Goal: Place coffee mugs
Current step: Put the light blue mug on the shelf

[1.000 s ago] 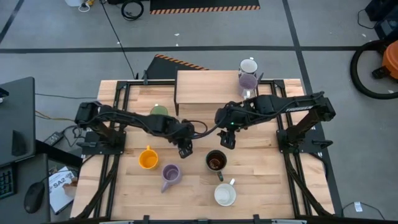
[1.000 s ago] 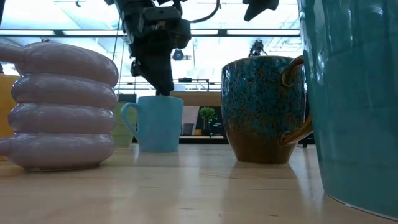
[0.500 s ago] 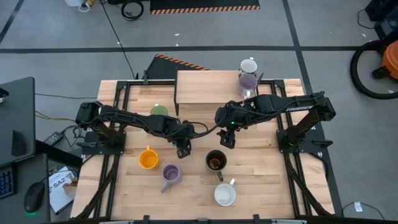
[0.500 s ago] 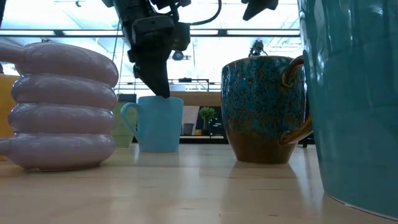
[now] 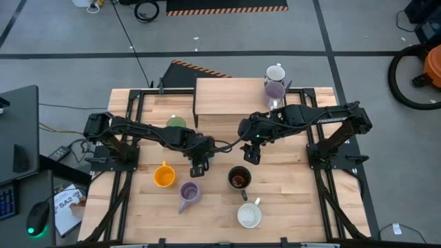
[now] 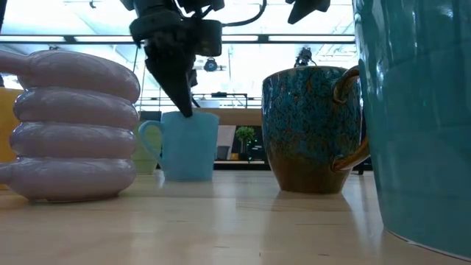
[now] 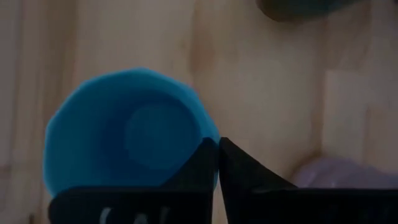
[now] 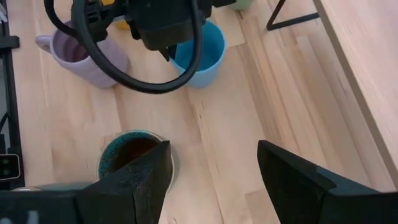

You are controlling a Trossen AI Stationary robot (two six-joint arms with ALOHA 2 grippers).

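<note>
My left fingers catch only the blue mug's top rim edge, so I need to open, back off and grip deeper down its side (image 6: pixel 193 136) before lifting.
A blue coffee mug (image 6: pixel 188 146) stands upright on its base mid-table, with my left gripper (image 6: pixel 182 110) shut on its rim; in the high view the left gripper (image 5: pixel 198 165) hides it. My right gripper (image 5: pixel 253 153) hangs open above the table, just beyond the dark brown mug (image 5: pixel 239 178). An orange mug (image 5: pixel 164 175), a ribbed lilac mug (image 5: pixel 189 194) and a white mug (image 5: pixel 249 215) stand nearer the front edge. A green mug (image 5: pixel 176 124) stands farther back. Another white mug (image 5: pixel 275 72) and a lilac mug (image 5: pixel 274 89) stand by the shelf's far right corner. My left gripper pinches the blue mug's rim (image 7: pixel 208 134), one finger inside the mug and one outside against the wall. The fingers (image 6: pixel 176 88) come from above, slanting down. The mug stands upright with its base on the table.
A raised wooden shelf (image 5: pixel 231 96) stands at the table's far middle. The brown mug (image 8: pixel 134 152) is just below my right gripper (image 8: pixel 214 168). Bare wood lies between the blue mug (image 8: pixel 202 53) and the shelf's leg.
My left gripper has shut on the blue mug's rim. It has also shifted slightly toward the table's left edge and tipped more aslant. My right gripper has kept still.
</note>
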